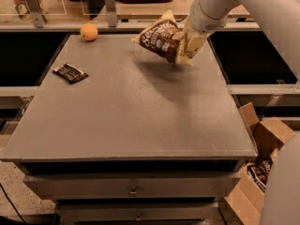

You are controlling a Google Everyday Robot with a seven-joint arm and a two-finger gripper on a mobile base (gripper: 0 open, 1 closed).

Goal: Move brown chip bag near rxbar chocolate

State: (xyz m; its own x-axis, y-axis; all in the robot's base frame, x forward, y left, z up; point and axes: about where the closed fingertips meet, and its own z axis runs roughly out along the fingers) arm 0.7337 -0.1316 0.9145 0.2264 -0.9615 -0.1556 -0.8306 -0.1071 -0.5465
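Observation:
Next, my gripper sets the brown chip bag on the far part of the grey table [124, 43] beside the orange fruit.
The brown chip bag [161, 39], cream-edged with a dark brown panel and white script, hangs tilted in the air above the far right part of the grey table [140, 111]. My gripper [187, 46] is shut on the bag's right end and holds it clear of the tabletop, with its shadow below. The rxbar chocolate [70, 72], a small flat dark bar, lies on the table's left side, far to the left of the bag.
A round orange fruit [89, 32] sits at the table's far left corner. A shelf with clear stands runs behind the table. An open cardboard box [262, 158] with bags stands on the floor at the right. Drawers are below the tabletop.

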